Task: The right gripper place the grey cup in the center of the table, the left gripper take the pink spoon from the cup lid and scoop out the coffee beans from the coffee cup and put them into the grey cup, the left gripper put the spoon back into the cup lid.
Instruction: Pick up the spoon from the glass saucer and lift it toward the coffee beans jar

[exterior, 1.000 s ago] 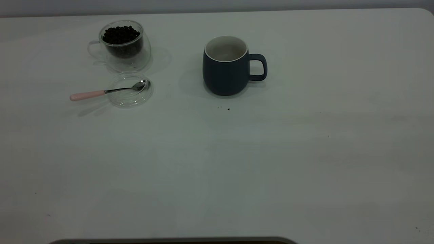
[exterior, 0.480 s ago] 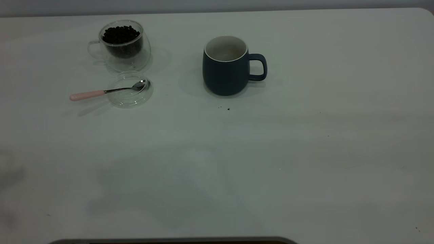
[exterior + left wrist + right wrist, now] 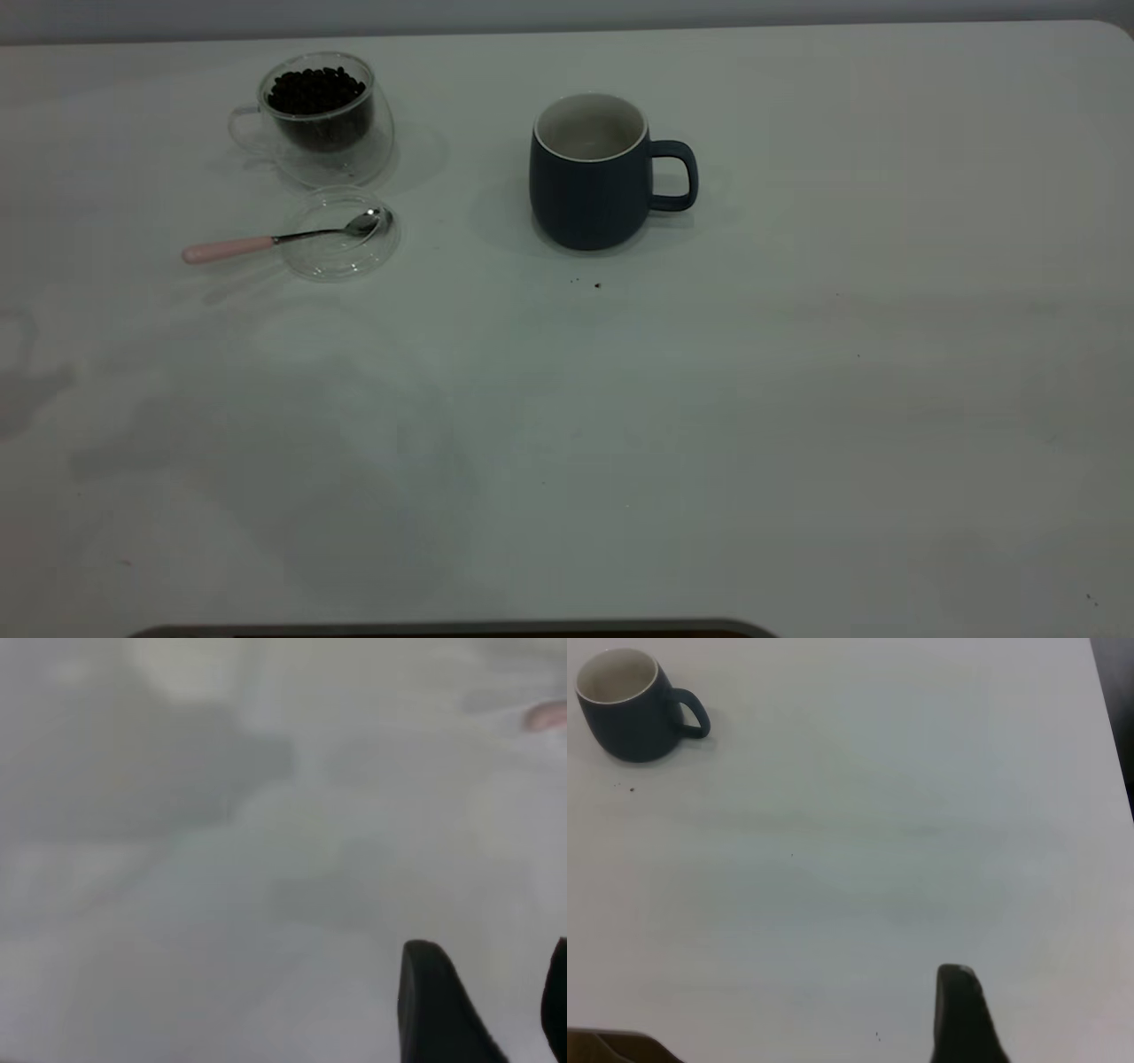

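Next, the left gripper grips the pink spoon on the cup lid by the middle of its handle (image 3: 228,250).
The grey cup (image 3: 589,173) stands upright near the middle of the table (image 3: 709,425), handle to the right, and also shows far off in the right wrist view (image 3: 629,704). At the back left stands the coffee cup (image 3: 323,120) with the coffee beans (image 3: 314,90) heaped inside. In front of it lies the cup lid (image 3: 341,235), with the pink spoon (image 3: 266,241) resting bowl-in-lid and its handle pointing left. My left gripper (image 3: 492,966) hovers open over bare table, with a pink blur of the spoon (image 3: 545,716) far ahead. My right gripper (image 3: 1050,1001) is open and holds nothing; only one finger (image 3: 961,1014) shows. Neither arm appears in the exterior view.
A few dark crumbs (image 3: 595,285) lie just in front of the grey cup. Soft arm shadows fall on the near left of the table. The table's right edge (image 3: 1112,744) runs beside the right gripper's area.
The shadows on the near left of the table have spread and shifted leftward and farther back. The cups, lid and spoon have not moved.
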